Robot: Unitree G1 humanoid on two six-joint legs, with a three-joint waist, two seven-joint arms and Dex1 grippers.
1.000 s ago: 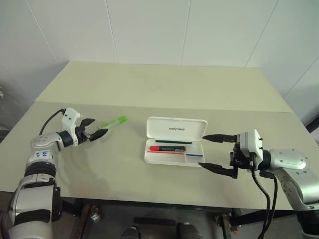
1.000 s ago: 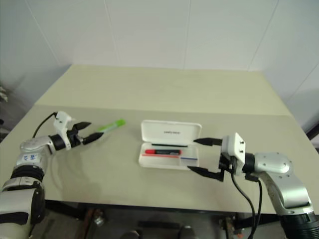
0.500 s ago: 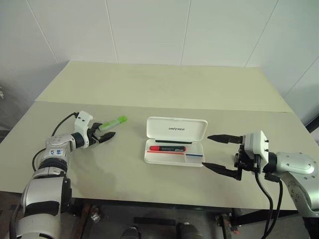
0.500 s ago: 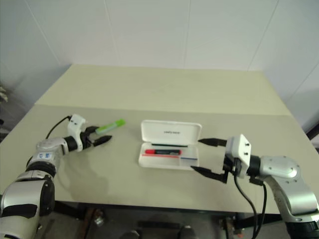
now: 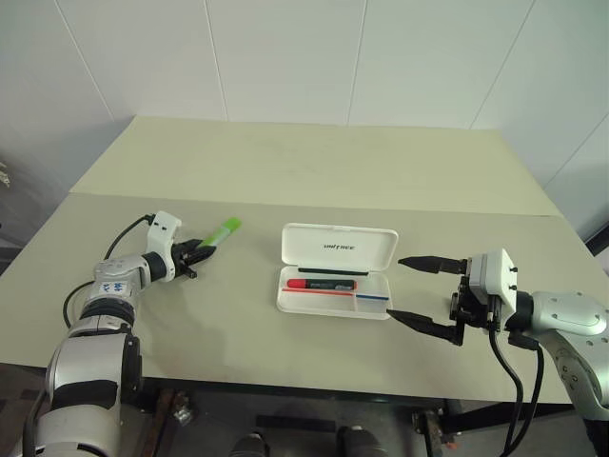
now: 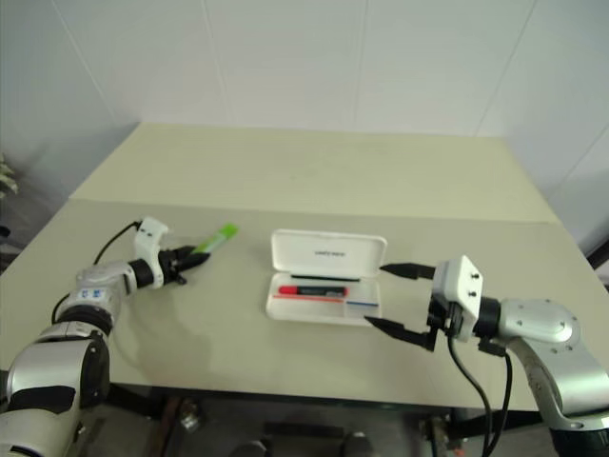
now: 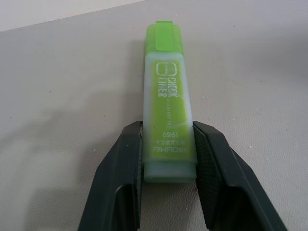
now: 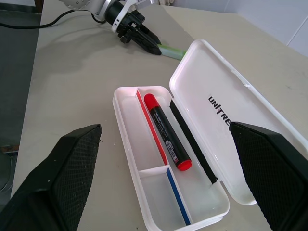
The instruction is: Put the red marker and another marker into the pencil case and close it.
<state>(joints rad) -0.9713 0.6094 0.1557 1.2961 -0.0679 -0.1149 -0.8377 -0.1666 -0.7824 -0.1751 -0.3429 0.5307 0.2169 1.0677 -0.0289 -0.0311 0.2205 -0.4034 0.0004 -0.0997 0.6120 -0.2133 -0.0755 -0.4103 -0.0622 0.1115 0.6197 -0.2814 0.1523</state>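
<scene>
The robot's left gripper will release the highlighter in the pencil case's empty near compartment (image 5: 322,302), next to the red marker.
The pencil case (image 5: 339,247) lies open at the table's middle, its white lid tilted back. Inside its long compartment rests the red marker (image 5: 322,283), red and black in the right wrist view (image 8: 166,132). To the left, the other marker, a light green highlighter (image 5: 221,229), lies on the table with its bright cap pointing away. My left gripper (image 5: 195,253) is shut on the highlighter's rear end (image 7: 168,106), one black finger (image 7: 122,163) pressed to each side. To the right of the case, my right gripper (image 5: 396,287) hovers open and holds nothing.
The beige table (image 5: 314,171) runs far back to a white panelled wall. A black cable (image 5: 124,233) loops off my left wrist. The case's small end compartment (image 8: 163,190) holds nothing.
My left gripper has advanced to the highlighter and closed its fingers on the rear end. The highlighter has turned slightly. My right gripper stays open by the case.
</scene>
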